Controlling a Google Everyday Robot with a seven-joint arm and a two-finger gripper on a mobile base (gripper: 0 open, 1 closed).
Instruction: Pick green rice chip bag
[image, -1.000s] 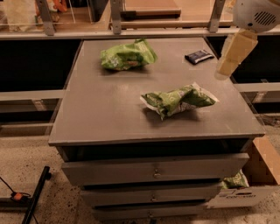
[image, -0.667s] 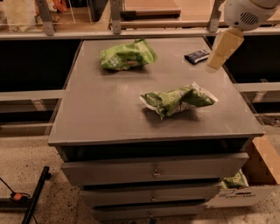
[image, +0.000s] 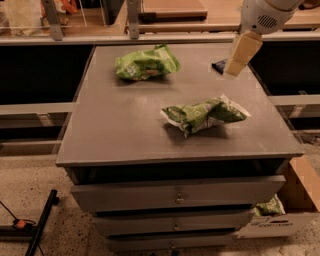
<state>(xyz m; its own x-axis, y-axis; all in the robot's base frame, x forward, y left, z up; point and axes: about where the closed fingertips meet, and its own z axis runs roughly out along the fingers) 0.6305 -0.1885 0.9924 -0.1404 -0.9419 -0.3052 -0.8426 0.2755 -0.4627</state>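
I need to next grip the end of the green rice chip bag (image: 170, 60) that faces the small dark blue packet.
The green rice chip bag (image: 146, 63), plump and bright light green, lies on the far left part of the grey cabinet top (image: 120, 120). My gripper (image: 239, 56) hangs from the white arm at the upper right, above the far right part of the top, well to the right of the bag. It partly covers a small dark blue packet (image: 218, 65).
A darker green, wrinkly bag with white ends (image: 204, 114) lies near the middle right of the top. Drawers (image: 177, 194) run below the front edge. A cardboard box (image: 285, 210) stands on the floor at right. Shelving (image: 150, 20) runs behind the cabinet.
My gripper has moved left and farther back, from beside the cabinet's right edge to over the dark blue packet. The bags have not moved.
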